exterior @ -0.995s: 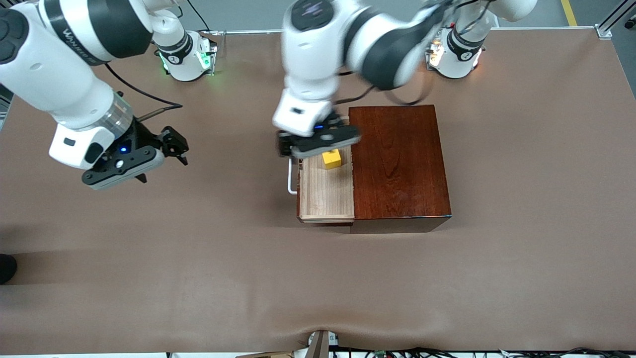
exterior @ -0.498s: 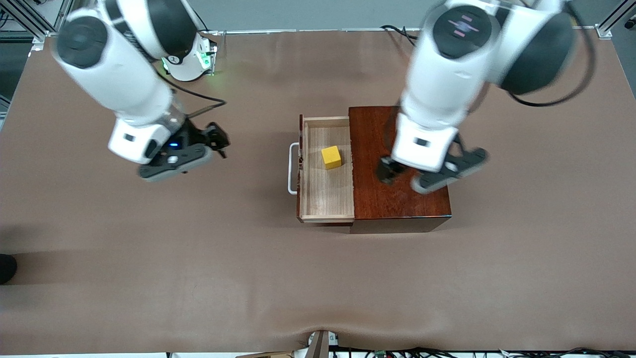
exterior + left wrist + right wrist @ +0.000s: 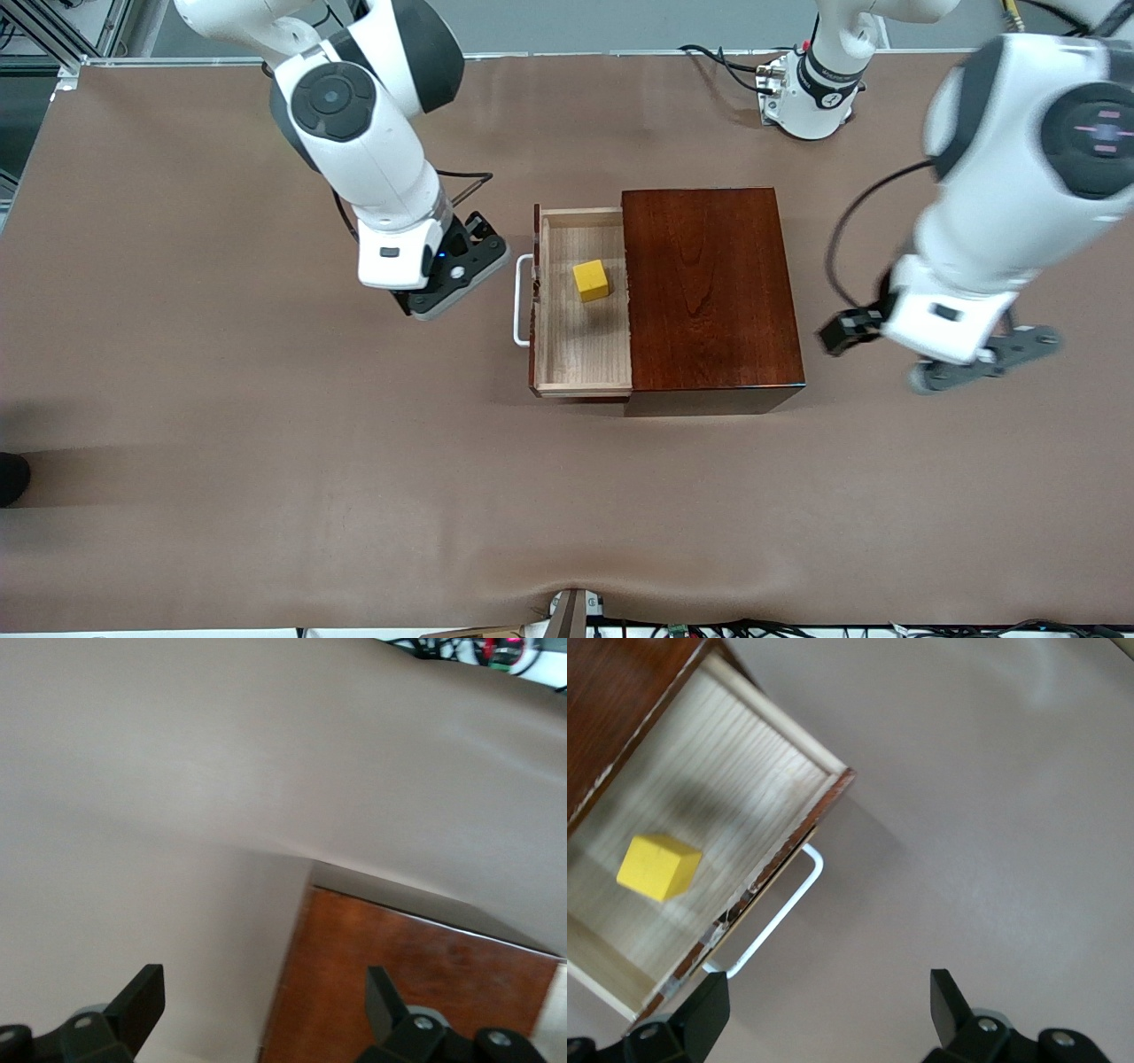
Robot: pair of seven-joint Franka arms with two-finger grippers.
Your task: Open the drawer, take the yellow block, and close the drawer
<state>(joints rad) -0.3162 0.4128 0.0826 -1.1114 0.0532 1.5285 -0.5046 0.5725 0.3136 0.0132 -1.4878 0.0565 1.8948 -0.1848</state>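
Note:
The yellow block is next, so my right gripper should go into the drawer and close on the yellow block's opposite sides (image 3: 591, 281) (image 3: 659, 866), with its fingers spread parallel to the white bar handle.
The drawer (image 3: 580, 354) of the dark reddish-brown wooden box (image 3: 709, 283) stands pulled out toward the right arm's end of the table. Its white bar handle (image 3: 521, 299) is free. The yellow block (image 3: 591, 280) sits on the drawer's pale floor. My right gripper (image 3: 447, 285) hovers over the table just beside the handle, open and empty. In the right wrist view the yellow block (image 3: 658, 867), the drawer (image 3: 744, 771) and the handle (image 3: 775, 917) lie ahead of the open right gripper (image 3: 828, 1010). My left gripper (image 3: 952, 359) hangs over the table past the box's closed end, open and empty. In the left wrist view the left gripper (image 3: 266, 1005) spans the edge of the box (image 3: 407, 983).
The brown table mat (image 3: 354, 496) covers the whole table. The two arm bases (image 3: 811, 97) stand along its edge farthest from the front camera. Cables (image 3: 709, 58) lie near the left arm's base.
The left arm has swung away from over the drawer, across the box top, to the table at its own end. The right gripper has travelled toward the drawer handle. Block and drawer have stayed put.

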